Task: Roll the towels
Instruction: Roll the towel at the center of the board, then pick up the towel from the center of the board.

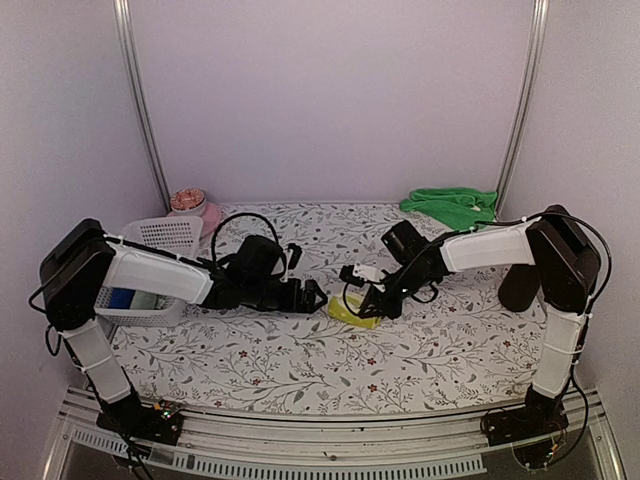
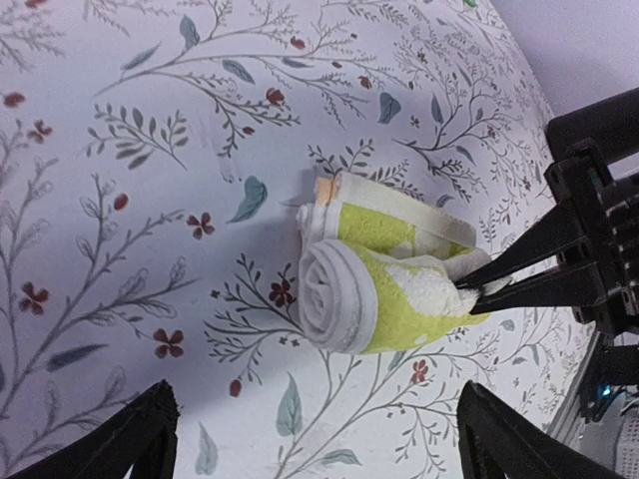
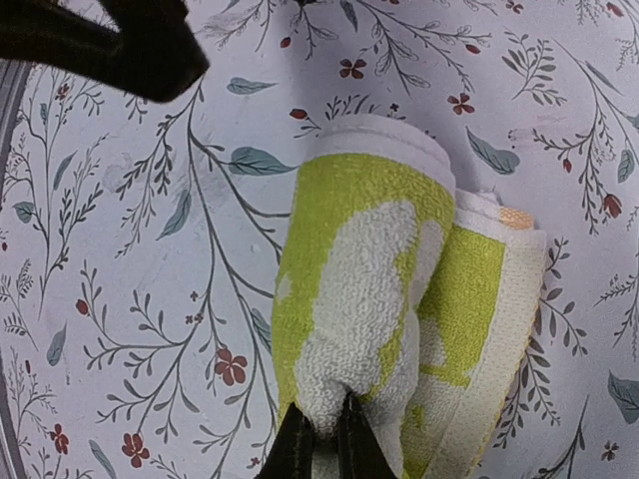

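Note:
Next, my left gripper closes on the white coiled end (image 1: 335, 312) (image 2: 341, 299) of the yellow-lime towel's roll, opposite the end of the roll that my right gripper pinches.
The yellow-lime towel (image 1: 352, 312) (image 2: 384, 289) (image 3: 364, 259) lies mostly rolled on the floral tablecloth, with a short flat tail beside the roll. My right gripper (image 1: 368, 298) (image 3: 321, 444) is shut on the roll's near end, and its dark fingers (image 2: 499, 279) pinch the cloth. My left gripper (image 1: 314, 297) (image 2: 319, 444) stands wide open just short of the roll's other end, touching nothing. One of its fingers (image 3: 120, 40) shows at the top left of the right wrist view. The plain green towel (image 1: 450, 205) lies crumpled at the back right.
A white mesh basket (image 1: 165, 235) stands at the back left, with a pink bowl (image 1: 195, 210) behind it. The basket's near part sits under my left arm. Side walls and metal posts close in the table.

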Robot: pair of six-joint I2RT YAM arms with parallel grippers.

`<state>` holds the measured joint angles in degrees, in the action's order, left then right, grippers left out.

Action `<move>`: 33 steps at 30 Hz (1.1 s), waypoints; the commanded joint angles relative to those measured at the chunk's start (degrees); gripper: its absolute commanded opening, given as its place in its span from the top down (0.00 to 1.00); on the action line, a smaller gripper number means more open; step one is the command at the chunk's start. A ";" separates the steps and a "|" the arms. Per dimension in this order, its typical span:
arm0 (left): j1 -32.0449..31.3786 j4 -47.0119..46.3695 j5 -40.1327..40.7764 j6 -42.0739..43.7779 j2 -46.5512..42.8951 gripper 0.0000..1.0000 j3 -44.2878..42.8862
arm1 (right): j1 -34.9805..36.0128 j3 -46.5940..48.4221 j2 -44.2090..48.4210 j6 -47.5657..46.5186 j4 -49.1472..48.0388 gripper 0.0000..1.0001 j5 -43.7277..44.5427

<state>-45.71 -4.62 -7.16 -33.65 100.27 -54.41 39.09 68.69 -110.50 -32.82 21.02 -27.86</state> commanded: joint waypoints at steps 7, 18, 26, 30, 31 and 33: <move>-7.63 -16.44 6.61 -30.37 3.02 0.03 3.32 | -1.87 -4.24 0.70 12.61 2.91 0.94 -10.28; -12.93 -20.63 11.26 -45.57 8.41 0.08 2.26 | -5.16 -8.19 1.12 17.55 -3.20 0.93 -16.03; -15.92 -28.29 12.40 -55.04 14.79 0.18 1.55 | -5.17 -10.55 3.09 19.44 -6.69 0.93 -15.36; -17.14 -29.55 14.00 -59.58 17.49 0.21 1.26 | -5.17 -11.50 3.42 20.02 -7.74 0.93 -15.34; -17.21 -30.18 14.28 -60.75 17.98 0.22 1.55 | -5.12 -11.67 3.52 20.13 -8.15 0.93 -15.34; -17.25 -32.36 15.19 -62.68 19.05 0.26 2.39 | -5.16 -12.13 3.47 20.37 -8.94 0.93 -15.34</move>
<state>-62.02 -34.83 5.65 -90.52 116.22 -53.15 34.02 58.41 -108.05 -13.76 12.58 -43.88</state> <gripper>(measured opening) 0.769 0.073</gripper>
